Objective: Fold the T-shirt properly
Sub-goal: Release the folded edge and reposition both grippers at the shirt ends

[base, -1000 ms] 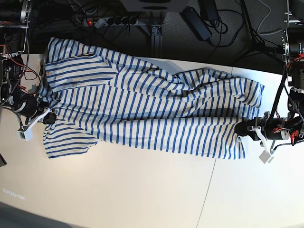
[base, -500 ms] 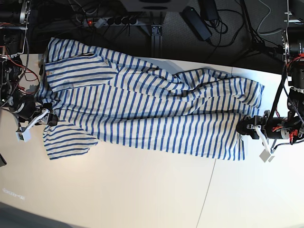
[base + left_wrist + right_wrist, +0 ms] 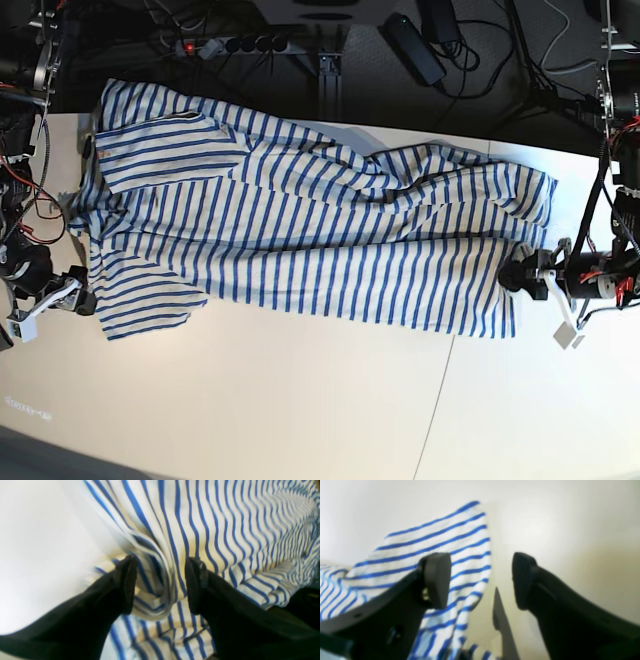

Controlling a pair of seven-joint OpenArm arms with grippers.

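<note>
I will next move my left gripper to the far hem corner (image 3: pixel 510 333) of the T-shirt and close it there.
The T-shirt (image 3: pixel 300 230), cream-white with blue stripes, lies spread lengthwise across the white table (image 3: pixel 300 400). My left gripper (image 3: pixel 514 275) is at the shirt's right end. In the left wrist view (image 3: pixel 161 585) its fingers stand apart with a raised fold of the striped cloth (image 3: pixel 225 530) between them. My right gripper (image 3: pixel 85 303) is at the left, beside the near sleeve. In the right wrist view (image 3: pixel 481 580) it is open and empty. The sleeve's edge (image 3: pixel 432 542) shows between the fingers (image 3: pixel 437 580), with bare table beside it.
A power strip (image 3: pixel 230 42), a black adapter (image 3: pixel 415 45) and cables lie on the dark floor behind the table's far edge. The shirt's far sleeve (image 3: pixel 130 100) lies near that edge. A thin seam (image 3: pixel 440 400) crosses the table at front right.
My right gripper has moved off the shirt toward the table's front, and the near sleeve has shifted slightly. My left gripper has drifted a little to the right at the hem.
</note>
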